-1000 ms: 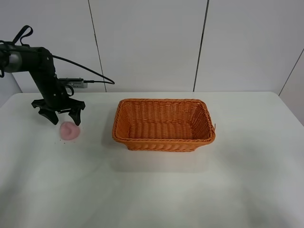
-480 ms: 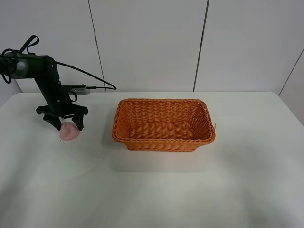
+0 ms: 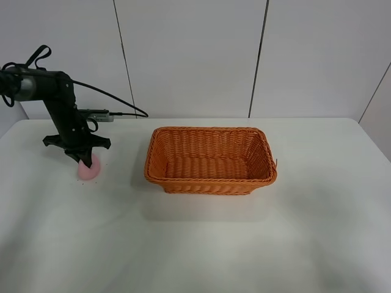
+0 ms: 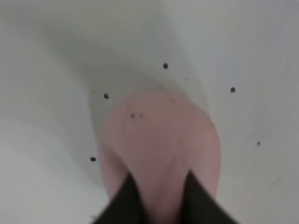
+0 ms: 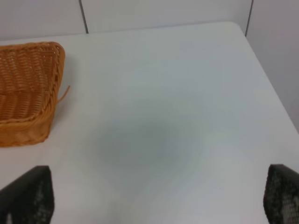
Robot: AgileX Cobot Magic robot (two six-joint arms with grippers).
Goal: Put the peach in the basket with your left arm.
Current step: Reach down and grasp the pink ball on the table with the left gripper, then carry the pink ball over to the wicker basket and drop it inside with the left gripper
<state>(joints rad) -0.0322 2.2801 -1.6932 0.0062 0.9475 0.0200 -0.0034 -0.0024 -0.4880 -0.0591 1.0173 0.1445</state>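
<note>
My left gripper is going to let go of the peach a little above the orange wicker basket's bottom, by its front side (image 3: 197, 170).
The pale pink peach (image 3: 88, 170) lies on the white table at the far left, well left of the orange wicker basket (image 3: 160, 177). My left gripper (image 3: 85, 160) is down on the peach from above, its black fingers drawn together around the peach's top. In the left wrist view the peach (image 4: 159, 140) fills the middle, with two dark fingertips (image 4: 122, 205) pressed against it on either side. The peach still rests on the table. My right gripper (image 5: 154, 198) is open and empty, and only its fingertips (image 5: 25, 196) show.
The table (image 3: 201, 244) is white, with small dark specks (image 4: 106, 96) around the peach. A black cable (image 3: 116, 97) trails from the left arm toward the back wall. The basket's corner shows in the right wrist view (image 5: 28, 84).
My left gripper came down over the peach and its wide-spread fingers closed in on it. The peach and the basket have not moved.
</note>
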